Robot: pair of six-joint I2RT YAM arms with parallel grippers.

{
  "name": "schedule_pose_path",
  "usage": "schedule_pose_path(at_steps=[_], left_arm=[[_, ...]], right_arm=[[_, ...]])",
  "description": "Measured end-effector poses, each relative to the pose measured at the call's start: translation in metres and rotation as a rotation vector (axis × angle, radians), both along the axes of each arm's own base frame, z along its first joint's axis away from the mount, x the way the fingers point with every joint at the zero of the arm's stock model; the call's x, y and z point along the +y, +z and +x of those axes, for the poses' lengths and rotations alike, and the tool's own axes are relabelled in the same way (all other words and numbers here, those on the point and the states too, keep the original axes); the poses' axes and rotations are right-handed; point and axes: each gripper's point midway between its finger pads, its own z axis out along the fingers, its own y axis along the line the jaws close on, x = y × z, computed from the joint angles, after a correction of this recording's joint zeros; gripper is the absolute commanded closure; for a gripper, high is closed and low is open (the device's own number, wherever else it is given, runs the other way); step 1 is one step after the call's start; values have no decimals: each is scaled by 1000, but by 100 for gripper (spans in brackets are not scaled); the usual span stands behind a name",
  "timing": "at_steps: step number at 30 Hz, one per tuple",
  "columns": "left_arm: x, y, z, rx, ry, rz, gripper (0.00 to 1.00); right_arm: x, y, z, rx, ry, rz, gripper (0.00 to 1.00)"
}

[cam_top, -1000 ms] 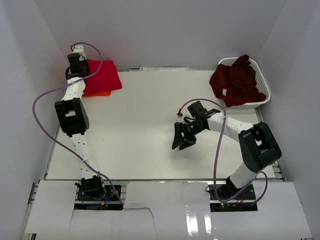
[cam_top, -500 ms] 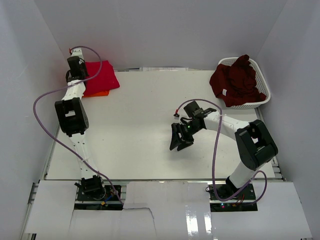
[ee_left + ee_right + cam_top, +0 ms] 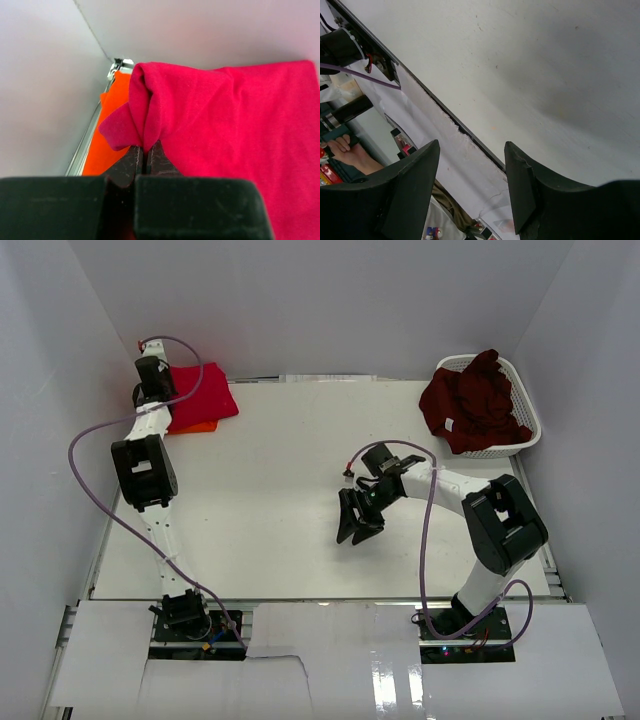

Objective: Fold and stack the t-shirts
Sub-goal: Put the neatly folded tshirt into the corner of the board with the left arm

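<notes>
I need to release the red t-shirt from my left gripper on top of the orange t-shirt, so that it sits snug in the walls' far corner (image 3: pixel 177 392).
A folded crimson red t-shirt (image 3: pixel 205 393) lies on top of a folded orange t-shirt (image 3: pixel 203 426) at the table's far left corner. My left gripper (image 3: pixel 146 149) is shut on a bunched edge of the red t-shirt (image 3: pixel 235 125), with the orange t-shirt (image 3: pixel 107 130) showing underneath at the left. A dark maroon t-shirt (image 3: pixel 472 405) with a small white tag hangs crumpled in and over the white basket (image 3: pixel 527 410) at the far right. My right gripper (image 3: pixel 356 524) hovers open over the bare middle of the table, holding nothing; the right wrist view shows its fingers (image 3: pixel 415 180) spread wide.
The white walls close in on three sides, and the left wall stands right beside the shirt stack. The table's near edge (image 3: pixel 445 115) runs in front of my right gripper. Purple cables loop along both arms.
My left gripper has come down a little, still holding the red t-shirt's edge. The right gripper has drifted slightly left and nearer.
</notes>
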Motion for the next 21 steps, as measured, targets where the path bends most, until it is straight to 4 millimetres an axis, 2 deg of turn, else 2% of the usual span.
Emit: schedule_pose_path(at_steps=[5, 12, 21], left_arm=[[-7, 13, 5, -22, -28, -33, 100], [-12, 49, 12, -62, -57, -47, 100], [-16, 49, -1, -31, -73, -63, 100]], right_arm=[[4, 1, -3, 0, 9, 2, 39], [9, 2, -8, 7, 16, 1, 39], [12, 3, -12, 13, 23, 1, 39]])
